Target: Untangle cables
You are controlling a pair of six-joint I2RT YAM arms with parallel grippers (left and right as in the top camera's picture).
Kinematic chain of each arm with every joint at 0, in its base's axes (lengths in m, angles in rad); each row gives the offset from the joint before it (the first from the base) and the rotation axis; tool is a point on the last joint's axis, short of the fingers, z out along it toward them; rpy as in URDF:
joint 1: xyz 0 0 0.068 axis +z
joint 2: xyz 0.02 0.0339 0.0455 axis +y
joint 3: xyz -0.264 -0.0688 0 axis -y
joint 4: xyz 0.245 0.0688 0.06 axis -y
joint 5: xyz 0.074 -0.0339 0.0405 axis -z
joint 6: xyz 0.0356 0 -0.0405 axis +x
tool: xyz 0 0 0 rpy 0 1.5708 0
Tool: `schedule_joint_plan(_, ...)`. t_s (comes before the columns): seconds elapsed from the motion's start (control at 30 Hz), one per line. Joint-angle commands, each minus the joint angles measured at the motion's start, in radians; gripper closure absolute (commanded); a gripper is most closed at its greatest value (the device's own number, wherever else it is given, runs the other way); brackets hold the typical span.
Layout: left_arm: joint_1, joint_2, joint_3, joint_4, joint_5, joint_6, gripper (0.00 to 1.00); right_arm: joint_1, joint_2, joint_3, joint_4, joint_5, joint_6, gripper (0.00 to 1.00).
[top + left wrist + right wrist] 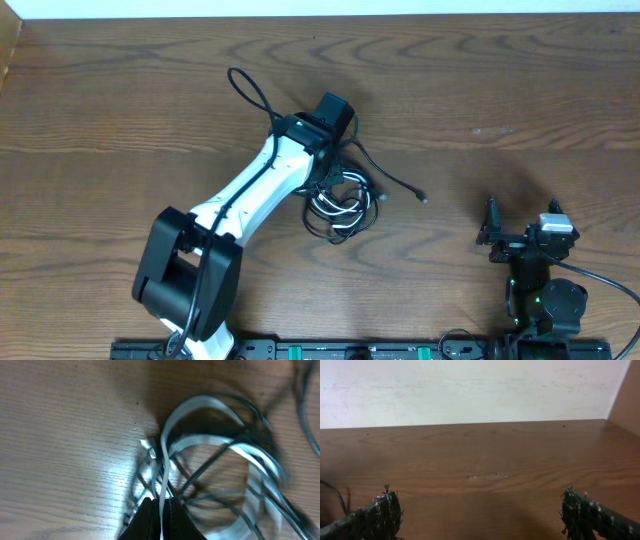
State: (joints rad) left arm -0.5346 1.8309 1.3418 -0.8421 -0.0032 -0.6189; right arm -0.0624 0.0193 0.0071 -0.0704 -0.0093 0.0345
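Observation:
I will next move my right gripper to the cable tangle's side [370, 190] nearest it, and close it on the black and white loops beside my left gripper.
The cables [343, 207] lie in a tangle of black and white loops at the table's middle. One black strand ends in a small plug [422, 197] to the right. My left gripper [326, 165] reaches down onto the top of the tangle. In the left wrist view the left gripper [162, 504] is shut on a white cable [162, 467], which runs up between the pads into the loops [220, 445]. My right gripper [522, 222] stands open at the right, far from the cables, with nothing between its fingers [385, 512].
Brown wooden table [520, 90] with a pale wall along its far edge [470, 390]. The left arm's white link [250, 185] lies diagonally over the table's left-middle. Arm bases and a black rail [330, 350] line the near edge.

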Motion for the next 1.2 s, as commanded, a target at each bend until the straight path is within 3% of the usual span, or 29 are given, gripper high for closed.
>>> schedule_joint_plan(0.0, 0.007, -0.023, 0.032, -0.015, -0.066, 0.086, 0.93, -0.002, 0.0, -0.002, -0.004, 0.006, 0.01, 0.01)
schedule_joint_plan(0.13, 0.024, -0.084, 0.14, -0.05, -0.148, 0.161, 0.92, -0.002, 0.0, -0.002, -0.004, 0.006, 0.01, 0.01)
schedule_joint_plan(0.37, 0.024, -0.308, 0.303, 0.059, -0.076, 0.308, 0.92, -0.002, 0.0, -0.002, -0.005, 0.006, 0.01, 0.01)
schedule_joint_plan(0.5, 0.024, -0.433, 0.303, 0.14, -0.056, 0.299, 0.92, -0.002, 0.0, -0.002, -0.004, 0.006, 0.01, 0.01)
schedule_joint_plan(0.6, 0.024, -0.465, 0.303, 0.098, -0.057, 0.264, 0.93, -0.002, 0.0, -0.002, -0.004, 0.006, 0.01, 0.01)
schedule_joint_plan(0.8, 0.024, -0.432, 0.298, 0.022, -0.043, 0.183, 0.92, -0.002, 0.0, -0.002, -0.004, 0.006, 0.01, 0.01)
schedule_joint_plan(1.17, 0.024, -0.426, 0.298, -0.007, -0.022, 0.182, 0.92, -0.002, 0.0, -0.002, -0.004, 0.006, 0.01, 0.01)
